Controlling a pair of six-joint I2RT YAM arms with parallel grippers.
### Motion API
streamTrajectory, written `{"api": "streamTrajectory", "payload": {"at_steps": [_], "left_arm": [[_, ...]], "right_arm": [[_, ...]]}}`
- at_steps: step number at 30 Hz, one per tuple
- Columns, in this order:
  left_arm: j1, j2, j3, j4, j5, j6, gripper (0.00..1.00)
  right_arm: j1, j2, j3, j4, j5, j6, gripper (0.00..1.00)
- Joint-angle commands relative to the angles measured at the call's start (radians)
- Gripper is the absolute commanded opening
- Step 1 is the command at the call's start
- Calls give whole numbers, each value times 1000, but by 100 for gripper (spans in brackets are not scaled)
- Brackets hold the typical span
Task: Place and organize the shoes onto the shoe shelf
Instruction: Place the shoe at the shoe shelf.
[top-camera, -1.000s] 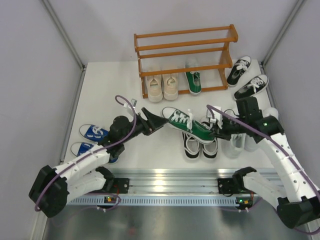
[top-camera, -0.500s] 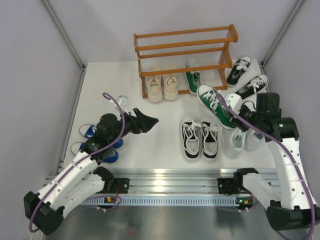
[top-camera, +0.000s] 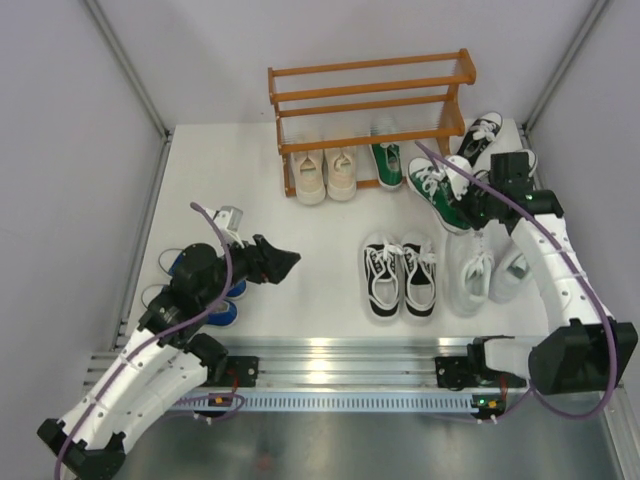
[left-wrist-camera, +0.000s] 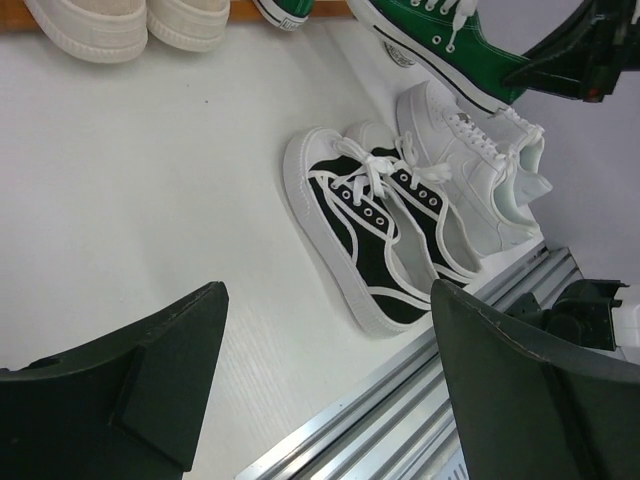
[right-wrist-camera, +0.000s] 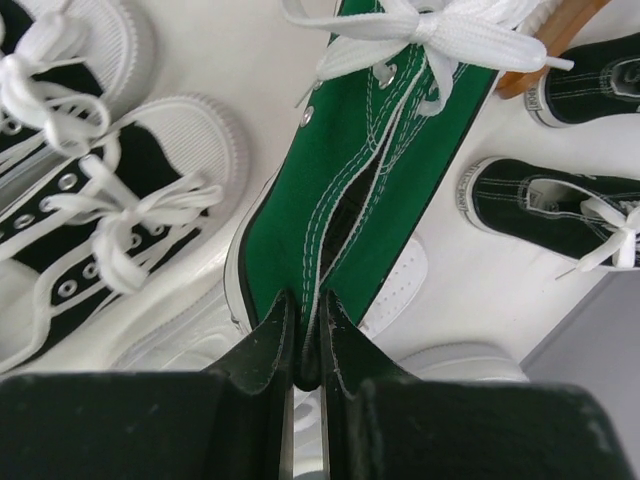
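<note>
I need to use my right gripper to set the green shoe down between the other green shoe and the shelf's end post (top-camera: 415, 161).
The orange-brown shoe shelf (top-camera: 370, 68) stands at the back of the table. On its lowest tier sit a beige pair (top-camera: 325, 175) and one green shoe (top-camera: 388, 165). My right gripper (top-camera: 478, 205) is shut on the heel collar of the other green shoe (top-camera: 437, 190), which hangs tilted just in front of the shelf's right end. The right wrist view shows the fingers pinching the green shoe (right-wrist-camera: 360, 180) at the gripper (right-wrist-camera: 308, 340). My left gripper (top-camera: 285, 262) is open and empty, high over bare table left of the black pair (top-camera: 400, 275); in its wrist view the black pair lies beyond the fingertips.
A blue pair (top-camera: 190, 265) lies partly under my left arm. The all-white pair (top-camera: 480, 270) lies right of the black pair, beneath my right arm. Another black pair (top-camera: 480, 135) lies right of the shelf. The metal rail (top-camera: 340, 355) runs along the near edge.
My right gripper has carried the green shoe from the table's middle back and right to the shelf's right end. The left gripper, open, has pulled away to the left and nearer.
</note>
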Motion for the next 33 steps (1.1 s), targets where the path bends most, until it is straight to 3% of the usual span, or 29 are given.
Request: {"api": "streamTrajectory", "payload": {"at_steps": [1, 12, 18, 27, 33], "left_arm": [[5, -43, 2, -13, -11, 24, 88], [5, -86, -21, -22, -18, 21, 88], [3, -103, -30, -22, -34, 17, 88], [5, -104, -28, -22, -46, 26, 88], [3, -104, -44, -18, -47, 20, 88]], "right_arm": [[-12, 41, 103, 251, 26, 29, 0], [18, 303, 195, 527, 55, 93, 0], [75, 470, 256, 690, 149, 129, 0], [117, 599, 285, 893, 311, 193, 0], [118, 641, 275, 957, 341, 221, 0]]}}
